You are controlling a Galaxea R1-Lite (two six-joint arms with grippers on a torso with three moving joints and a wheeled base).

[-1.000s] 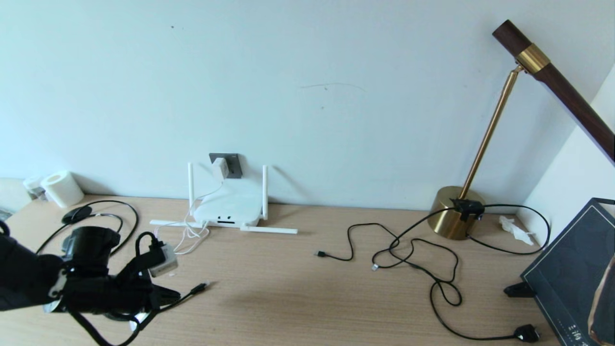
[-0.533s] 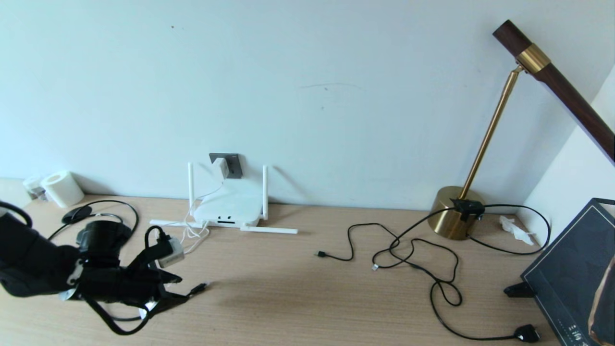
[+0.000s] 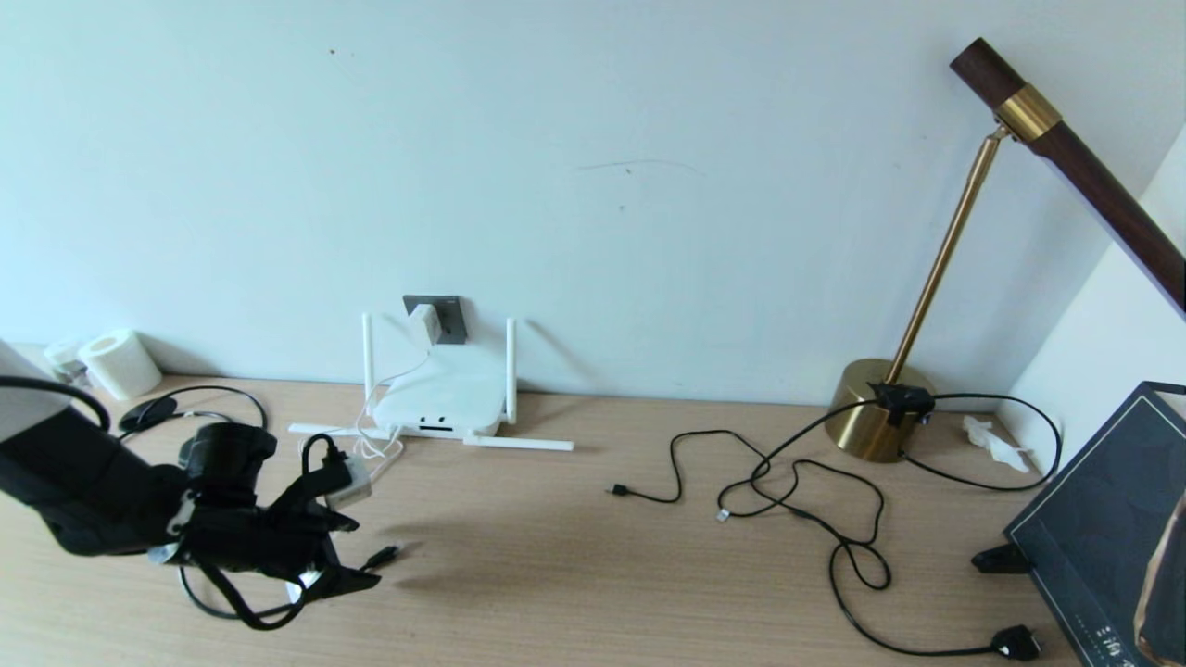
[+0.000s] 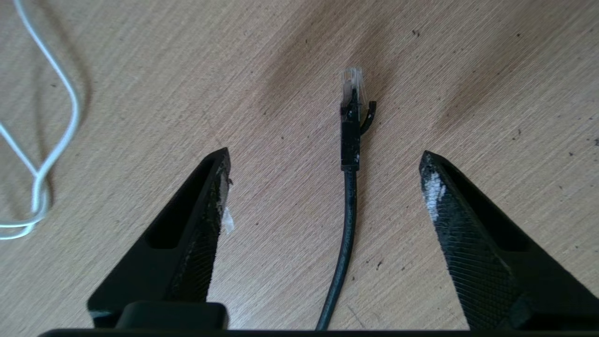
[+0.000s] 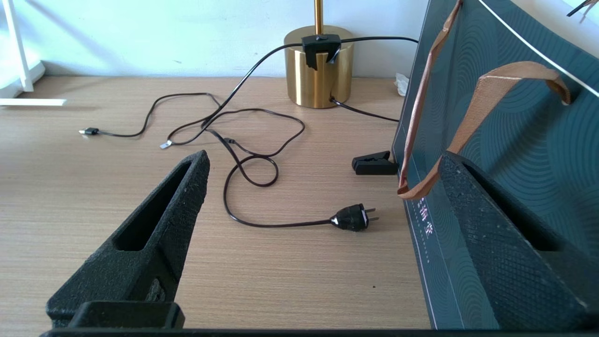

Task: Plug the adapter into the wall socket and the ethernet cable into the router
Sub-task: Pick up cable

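Note:
The left fingers straddle the ethernet cable behind its plug, so I need to reach forward and grip the plug's black body (image 4: 350,140), leaving the clear tip free.
The white adapter (image 3: 424,324) sits in the dark grey wall socket (image 3: 447,315), and its thin white cord (image 3: 371,445) hangs down to the white router (image 3: 440,398) against the wall. The ethernet cable's black plug (image 3: 383,557) lies flat on the table in front of the router. My left gripper (image 3: 366,554) is open just behind that plug. In the left wrist view the ethernet cable (image 4: 351,135) runs between the spread fingers of the left gripper (image 4: 325,164) without touching them. My right gripper (image 5: 325,161) is open and empty, low over the right side of the table.
A brass lamp base (image 3: 871,421) stands at the back right, and its black cord (image 3: 834,519) loops across the table to a plug (image 3: 1015,641). A dark bag (image 3: 1103,537) and a black clip (image 3: 996,559) are at the right edge. A paper roll (image 3: 120,363) sits far left.
My left gripper has gone from shut to open, and the arm has moved forward and right along the table. The ethernet plug has stayed where it lay.

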